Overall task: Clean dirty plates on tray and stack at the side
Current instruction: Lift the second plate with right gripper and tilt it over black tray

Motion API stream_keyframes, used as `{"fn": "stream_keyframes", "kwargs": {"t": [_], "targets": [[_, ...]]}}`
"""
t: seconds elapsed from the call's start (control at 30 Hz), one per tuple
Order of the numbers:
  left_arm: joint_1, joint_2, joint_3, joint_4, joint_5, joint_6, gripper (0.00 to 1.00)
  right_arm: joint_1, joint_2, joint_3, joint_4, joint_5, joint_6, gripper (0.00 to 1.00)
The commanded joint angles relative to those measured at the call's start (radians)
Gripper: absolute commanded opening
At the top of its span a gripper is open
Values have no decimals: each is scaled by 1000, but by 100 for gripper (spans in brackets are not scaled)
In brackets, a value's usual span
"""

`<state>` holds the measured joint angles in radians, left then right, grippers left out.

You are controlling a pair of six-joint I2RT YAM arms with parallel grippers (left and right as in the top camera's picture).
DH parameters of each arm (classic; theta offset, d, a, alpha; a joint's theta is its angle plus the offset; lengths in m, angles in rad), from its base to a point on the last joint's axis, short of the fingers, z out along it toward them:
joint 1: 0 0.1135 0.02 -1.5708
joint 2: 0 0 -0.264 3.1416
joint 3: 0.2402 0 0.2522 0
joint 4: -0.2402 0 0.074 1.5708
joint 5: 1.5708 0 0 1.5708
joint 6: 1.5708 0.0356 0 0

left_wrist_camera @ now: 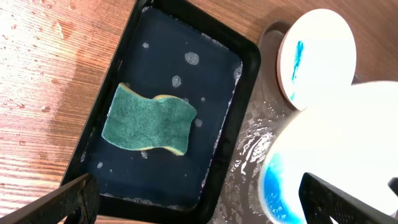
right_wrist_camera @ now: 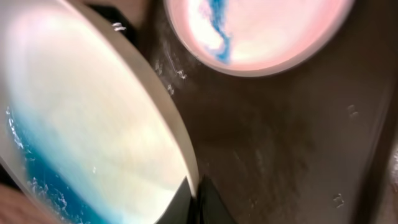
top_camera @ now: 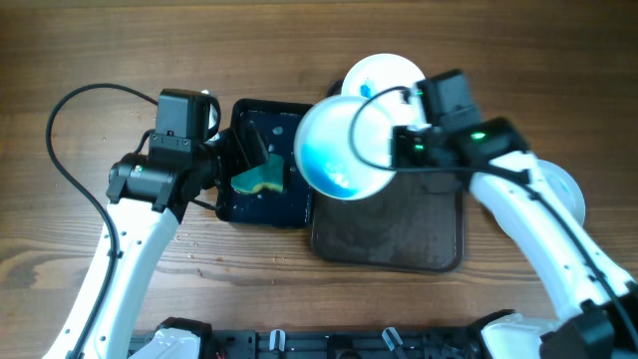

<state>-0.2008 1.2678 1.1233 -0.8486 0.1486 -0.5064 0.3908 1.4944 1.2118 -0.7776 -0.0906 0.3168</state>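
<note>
I will use my right gripper to set the blue-smeared plate down on the white plate lying on the wooden table point(top_camera: 536, 203) beside the tray.
My right gripper point(top_camera: 397, 150) is shut on the rim of a white plate point(top_camera: 339, 145) smeared with blue, held tilted above the left end of the brown tray point(top_camera: 399, 244); the pinch shows in the right wrist view point(right_wrist_camera: 196, 193) on the plate point(right_wrist_camera: 81, 137). A second white plate point(top_camera: 384, 75) with a blue streak lies at the tray's far end, also in the left wrist view point(left_wrist_camera: 317, 56). My left gripper point(left_wrist_camera: 199, 199) is open above a black basin point(top_camera: 289, 209) of soapy water holding a green sponge point(top_camera: 259, 179), seen too in the left wrist view point(left_wrist_camera: 149, 118).
A white plate point(top_camera: 563, 189) lies on the wooden table to the right of the tray, partly under my right arm. Water drops spot the table to the left of the basin point(left_wrist_camera: 249, 56). A black cable loops at the far left point(top_camera: 60, 120).
</note>
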Motion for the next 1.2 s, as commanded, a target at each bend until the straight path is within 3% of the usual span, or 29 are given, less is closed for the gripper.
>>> {"fn": "stream_keyframes", "kwargs": {"t": [0.0, 0.1, 0.37, 0.53, 0.87, 1.17], "targets": [[5, -9, 3, 0, 15, 8, 100, 121, 76, 24, 110, 160, 54, 4], [5, -8, 3, 0, 15, 8, 100, 219, 140, 24, 216, 330, 85, 4], [5, -8, 3, 0, 15, 8, 100, 443, 140, 28, 273, 923, 101, 4], [5, -8, 3, 0, 15, 9, 100, 552, 140, 28, 366, 1168, -42, 4], [5, -8, 3, 0, 15, 8, 100, 627, 140, 28, 584, 1323, -345, 4], [5, -8, 3, 0, 15, 8, 100, 635, 140, 28, 587, 1329, -344, 4]]}}
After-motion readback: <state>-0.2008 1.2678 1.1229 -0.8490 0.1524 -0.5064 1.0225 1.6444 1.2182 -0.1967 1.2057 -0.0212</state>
